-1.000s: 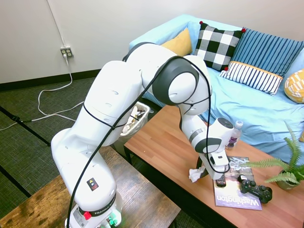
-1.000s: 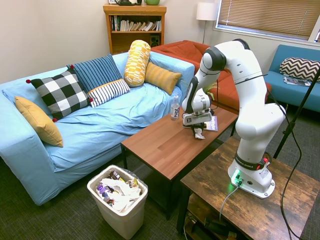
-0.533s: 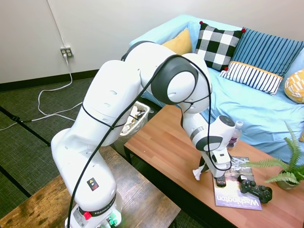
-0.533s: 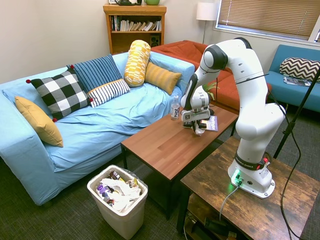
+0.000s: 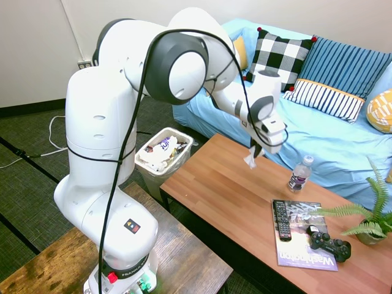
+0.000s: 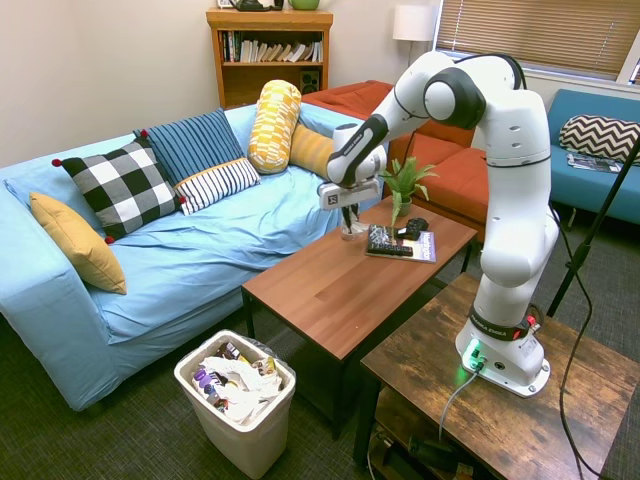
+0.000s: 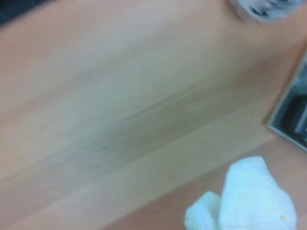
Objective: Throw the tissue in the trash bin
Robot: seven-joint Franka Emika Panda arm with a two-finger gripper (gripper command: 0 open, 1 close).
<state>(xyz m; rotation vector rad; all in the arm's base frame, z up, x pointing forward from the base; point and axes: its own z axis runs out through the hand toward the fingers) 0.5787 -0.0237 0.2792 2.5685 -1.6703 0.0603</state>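
The tissue will drop from my gripper over the wrappers inside the trash bin (image 5: 172, 150), toward the bin's coffee table side.
The tissue (image 5: 250, 160) is a small white crumpled wad that hangs from my gripper (image 5: 253, 152), which is shut on it. It is held well above the wooden coffee table (image 5: 214, 190), over the table's sofa-side part. In the wrist view the tissue (image 7: 244, 201) shows white against the blurred tabletop. The trash bin (image 5: 150, 179) stands on the carpet off the table's end, pale with a white liner and full of wrappers. From the other side, the gripper (image 6: 347, 215) hangs over the table's far edge and the trash bin (image 6: 250, 445) sits low in front of the sofa.
On the table lie a water bottle (image 5: 298, 174), a black remote (image 5: 280, 219) on a magazine (image 5: 303, 242), a game controller (image 5: 329, 242) and a potted plant (image 5: 367, 217). A blue sofa (image 5: 318, 131) with cushions runs along the table's far side.
The gripper closed on the tissue beside the magazine, lifted it off the table and swung it up and along the table toward the bin end. The arm's elbow rose high.
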